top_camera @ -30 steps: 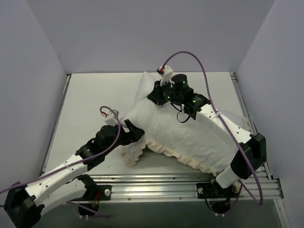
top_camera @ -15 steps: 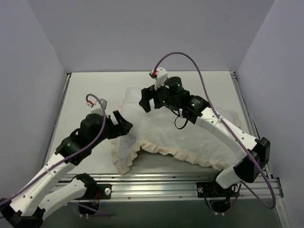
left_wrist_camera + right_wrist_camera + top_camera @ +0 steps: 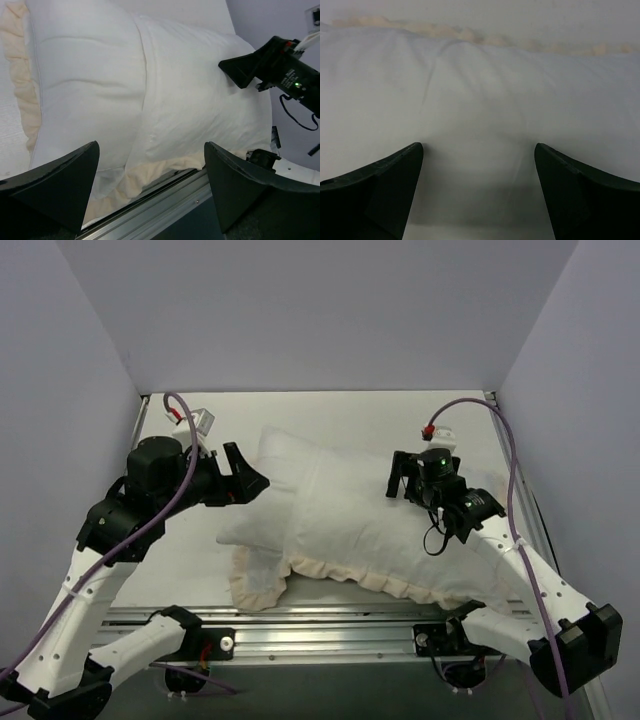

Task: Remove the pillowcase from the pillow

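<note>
Next, I close my left gripper on the top of the pillow's plump end [image 3: 277,467] [image 3: 87,57], toward its far corner, between the pillow's edge and the hem line.
A hem line crosses the white fabric on the table. The plump end left of it looks like the pillow [image 3: 258,502] [image 3: 85,75]. Right of it lies the white face of the pillowcase [image 3: 400,530] [image 3: 200,100] [image 3: 480,90]. Its cream ruffle [image 3: 255,590] [image 3: 20,80] runs round the left end and the near edge. My left gripper [image 3: 248,472] [image 3: 150,147] hovers open above the pillow's left end, holding nothing. Low over the pillowcase's right half, my right gripper [image 3: 403,485] [image 3: 479,146] also stands open and empty.
An aluminium rail [image 3: 330,620] [image 3: 170,197] runs along the near table edge just below the ruffle. Grey walls close in the table [image 3: 180,430] on three sides. Purple cables loop off both wrists.
My right gripper opened, let go of the raised white corner and drew back to the right. The fabric dropped flat. My left arm pulled back left and lifted, still open.
</note>
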